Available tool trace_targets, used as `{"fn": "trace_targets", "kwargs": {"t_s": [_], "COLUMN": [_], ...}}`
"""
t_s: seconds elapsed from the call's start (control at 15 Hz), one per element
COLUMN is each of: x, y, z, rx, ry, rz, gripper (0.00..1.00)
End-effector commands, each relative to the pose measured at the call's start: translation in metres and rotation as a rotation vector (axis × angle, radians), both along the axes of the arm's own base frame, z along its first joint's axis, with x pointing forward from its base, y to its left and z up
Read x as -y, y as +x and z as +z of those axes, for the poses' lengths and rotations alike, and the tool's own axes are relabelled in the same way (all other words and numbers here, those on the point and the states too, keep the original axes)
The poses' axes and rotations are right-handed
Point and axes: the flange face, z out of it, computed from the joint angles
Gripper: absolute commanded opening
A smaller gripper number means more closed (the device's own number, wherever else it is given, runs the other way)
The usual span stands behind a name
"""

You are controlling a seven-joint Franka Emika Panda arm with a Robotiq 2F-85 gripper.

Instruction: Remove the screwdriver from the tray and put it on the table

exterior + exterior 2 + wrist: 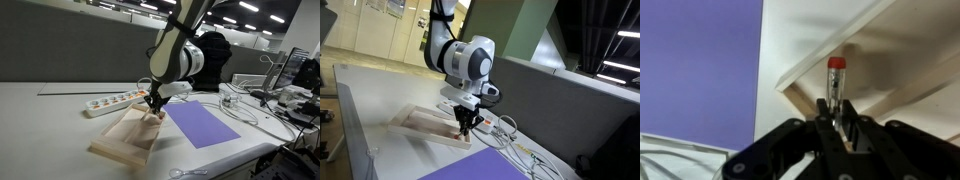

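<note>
I need to use my gripper to set the screwdriver, now over the beige tray, down on the purple sheet (187,123) (720,32), close to the edge of the sheet on the tray side.
In the wrist view my gripper (837,118) is shut on the thin screwdriver (837,75). Its red end points away from me, over the corner of the beige tray (895,55). In both exterior views the gripper (155,108) (463,128) hangs straight down over the tray's (122,142) (418,122) end nearest the purple sheet, just above the tray floor. The tray lies on the pale table (50,115) (375,95). I cannot tell whether the screwdriver's tip touches the tray.
A flat purple sheet (203,126) (700,60) lies right beside the tray. A white power strip (115,100) lies behind the tray. Loose cables (245,108) (510,140) run past the sheet. Monitors and clutter stand at the table's far end (295,85).
</note>
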Motion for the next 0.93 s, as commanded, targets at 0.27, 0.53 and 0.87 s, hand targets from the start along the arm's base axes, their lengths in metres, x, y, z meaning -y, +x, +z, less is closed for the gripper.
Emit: {"fn": "trace_targets", "kwargs": {"t_s": [0.27, 0.53, 0.87], "x": [0.072, 0.119, 0.145], "y": [0.01, 0.003, -0.014], "z": [0.073, 0.062, 0.025], "rx": [0.058, -0.043, -0.175], "ry": [-0.043, -0.083, -0.093], "rz": [-0.215, -0.346, -0.419], "gripper": [0.04, 0.04, 0.04]}}
